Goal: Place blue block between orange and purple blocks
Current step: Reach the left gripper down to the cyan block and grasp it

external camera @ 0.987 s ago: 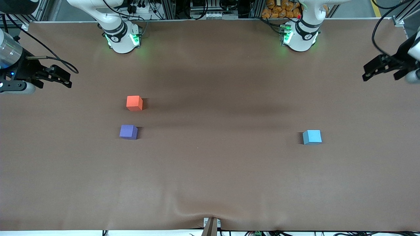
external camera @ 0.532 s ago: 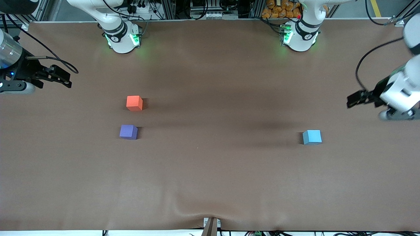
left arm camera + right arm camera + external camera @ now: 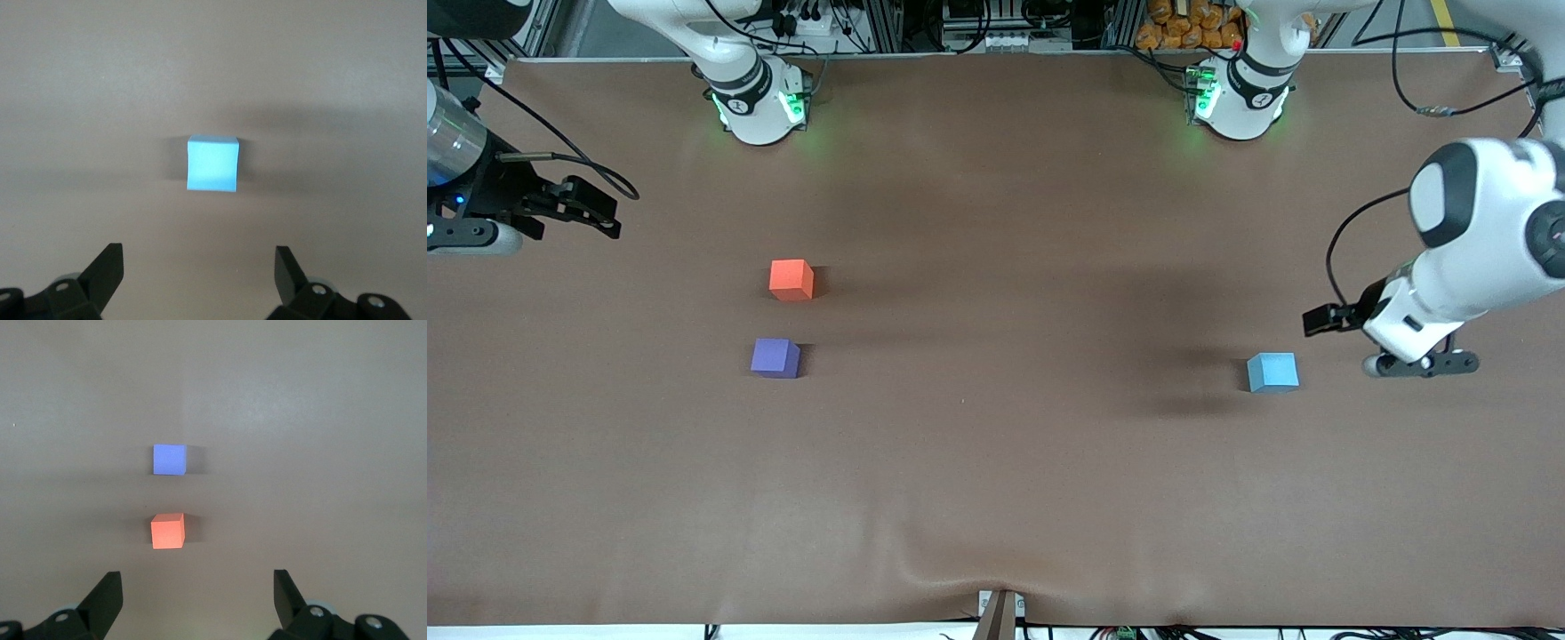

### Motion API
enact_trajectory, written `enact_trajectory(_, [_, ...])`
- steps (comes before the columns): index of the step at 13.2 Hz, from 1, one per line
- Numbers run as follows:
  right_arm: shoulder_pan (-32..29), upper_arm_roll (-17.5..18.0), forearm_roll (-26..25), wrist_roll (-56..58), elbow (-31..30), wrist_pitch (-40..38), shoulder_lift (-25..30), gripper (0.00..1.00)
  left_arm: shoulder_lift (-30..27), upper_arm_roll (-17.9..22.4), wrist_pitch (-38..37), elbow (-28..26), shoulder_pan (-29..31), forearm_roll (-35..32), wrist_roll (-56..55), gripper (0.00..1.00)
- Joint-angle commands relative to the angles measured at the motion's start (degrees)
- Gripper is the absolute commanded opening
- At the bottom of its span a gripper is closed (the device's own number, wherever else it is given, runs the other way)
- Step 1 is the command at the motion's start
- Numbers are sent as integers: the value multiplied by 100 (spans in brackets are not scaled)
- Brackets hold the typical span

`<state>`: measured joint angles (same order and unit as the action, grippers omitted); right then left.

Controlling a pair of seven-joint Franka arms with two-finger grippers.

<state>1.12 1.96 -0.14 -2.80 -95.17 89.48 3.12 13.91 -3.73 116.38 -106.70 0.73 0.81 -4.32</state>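
My left gripper should close on the opposite sides of the blue block [image 3: 1272, 373] [image 3: 212, 167], which sits by itself, away from the orange block and the purple block.
The blue block [image 3: 1272, 372] lies alone on the brown table toward the left arm's end. In the left wrist view the blue block [image 3: 213, 164] sits ahead of the fingers. My left gripper [image 3: 1325, 321] hangs open and empty over the table just beside it, not touching; it shows open in its wrist view too [image 3: 198, 261]. The orange block [image 3: 791, 279] and the purple block [image 3: 775, 357] stand a small gap apart toward the right arm's end, purple nearer the front camera. My right gripper [image 3: 600, 212] waits open and empty at that end, with the orange block [image 3: 167, 531] and purple block [image 3: 169, 459] ahead of it.
Both arm bases [image 3: 760, 107] [image 3: 1240, 102] stand along the table's back edge. The brown cover [image 3: 996, 444] has a raised wrinkle [image 3: 951, 560] near the front edge, above a small bracket [image 3: 1000, 612].
My left arm has swung in from the table's end and come down beside the blue block. The right arm and all three blocks have not moved.
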Motion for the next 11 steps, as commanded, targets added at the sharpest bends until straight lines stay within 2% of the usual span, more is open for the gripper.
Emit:
enact_trajectory(1, [-147,76,93,95,7,-27,31,100,304,-14,464,-123,-11,42,-25,100])
enact_trajectory(11, [-138,76,93,95,-2,-36,31,100,1042,-14,1563,-545,-11,16,1,100])
